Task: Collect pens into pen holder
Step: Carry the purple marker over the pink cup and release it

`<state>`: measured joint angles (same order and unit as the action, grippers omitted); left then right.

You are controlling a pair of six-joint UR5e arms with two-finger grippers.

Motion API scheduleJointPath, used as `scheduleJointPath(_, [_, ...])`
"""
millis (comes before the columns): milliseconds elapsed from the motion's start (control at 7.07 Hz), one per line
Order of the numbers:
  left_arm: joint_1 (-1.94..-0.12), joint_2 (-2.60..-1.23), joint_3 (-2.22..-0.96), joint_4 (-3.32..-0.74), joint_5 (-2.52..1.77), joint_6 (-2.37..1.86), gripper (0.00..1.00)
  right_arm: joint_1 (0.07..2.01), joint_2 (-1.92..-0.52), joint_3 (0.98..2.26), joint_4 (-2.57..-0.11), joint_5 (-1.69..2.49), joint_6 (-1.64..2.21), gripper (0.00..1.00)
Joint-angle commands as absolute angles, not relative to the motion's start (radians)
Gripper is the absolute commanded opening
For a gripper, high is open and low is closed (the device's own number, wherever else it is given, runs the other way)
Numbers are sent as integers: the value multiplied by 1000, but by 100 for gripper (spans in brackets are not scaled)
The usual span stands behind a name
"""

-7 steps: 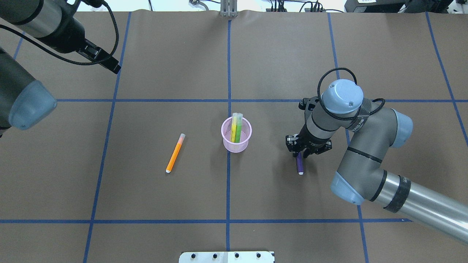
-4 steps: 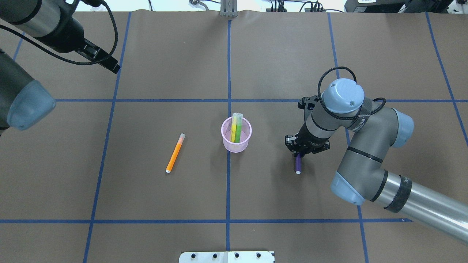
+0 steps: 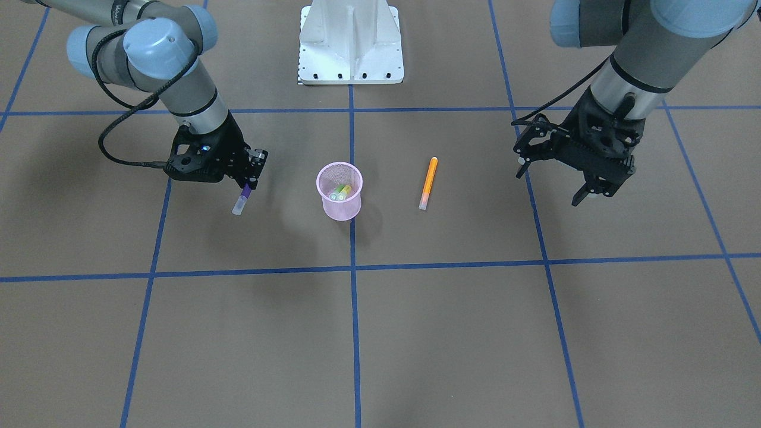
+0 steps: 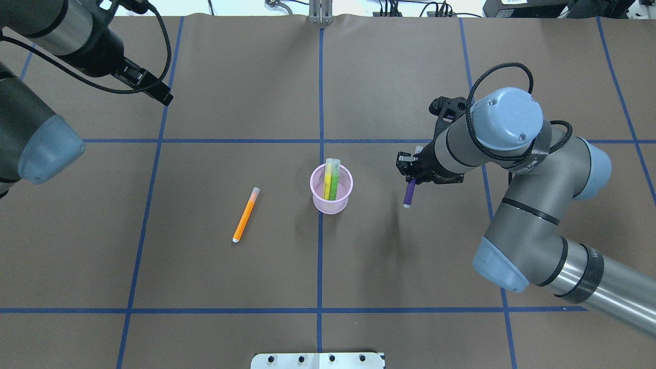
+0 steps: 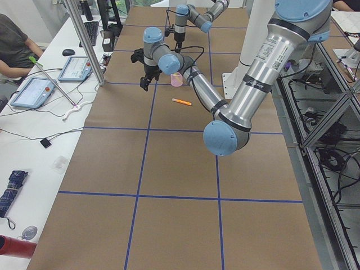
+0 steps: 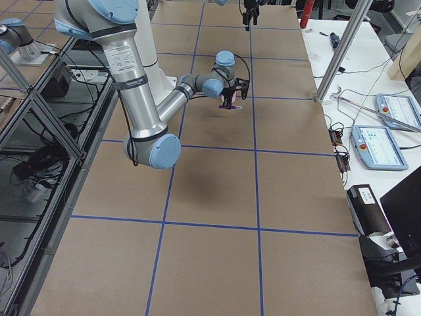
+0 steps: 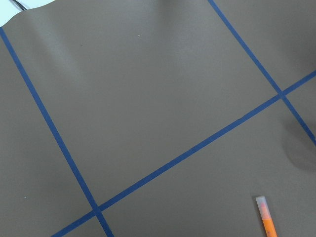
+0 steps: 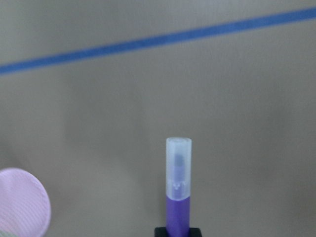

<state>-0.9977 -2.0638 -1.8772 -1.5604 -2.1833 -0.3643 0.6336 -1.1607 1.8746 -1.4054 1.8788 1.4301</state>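
Note:
Once the robot's right gripper lets go, the purple pen, now held above the table, will rest in the opening of the pink mesh pen holder [image 3: 329, 182] [image 8: 22, 213], above the green pen.
The pink mesh pen holder [image 4: 331, 205] [image 3: 340, 208] stands at the table's middle with a yellow pen [image 4: 327, 182] and a green pen [image 4: 334, 183] upright in it. My right gripper [image 4: 410, 179] [image 3: 247, 181] is shut on the purple pen [image 4: 409, 195] [image 3: 241, 202] [image 8: 177, 200], held above the table to the robot's right of the holder, pale cap end pointing away from the wrist. The orange pen [image 4: 245, 215] [image 3: 428, 182] [image 7: 268, 223] lies flat on the holder's other side. My left gripper [image 3: 552, 182] hangs open and holds nothing, well away from the orange pen.
Blue tape lines [image 4: 320, 102] divide the brown table cover into squares. The white robot base plate [image 3: 351, 41] sits at the robot's edge. A metal post [image 5: 84, 42] and a desk with tablets [image 5: 73, 68] and a seated person border the table's far side.
My right gripper has risen with the purple pen, lifting it off the table and carrying it farther from the robot and slightly toward the holder. The left arm shifted only slightly.

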Motion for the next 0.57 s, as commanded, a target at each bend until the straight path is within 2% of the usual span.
scheduleJointPath(0, [-991,-2068,-1853,-1568,-2186,-365,99,568,-1049,1934,-1579,1616,1621,0])
scheduleJointPath(141, [-983,-2069,-1852,-1568,-2186,-365,99,510,-957,1930,-1692,1501,1667,0])
scheduleJointPath(424, [-983,-2068,-1836,-1571,-2186,-364,99,419,-908,1902,-1738,1334,1782,0])
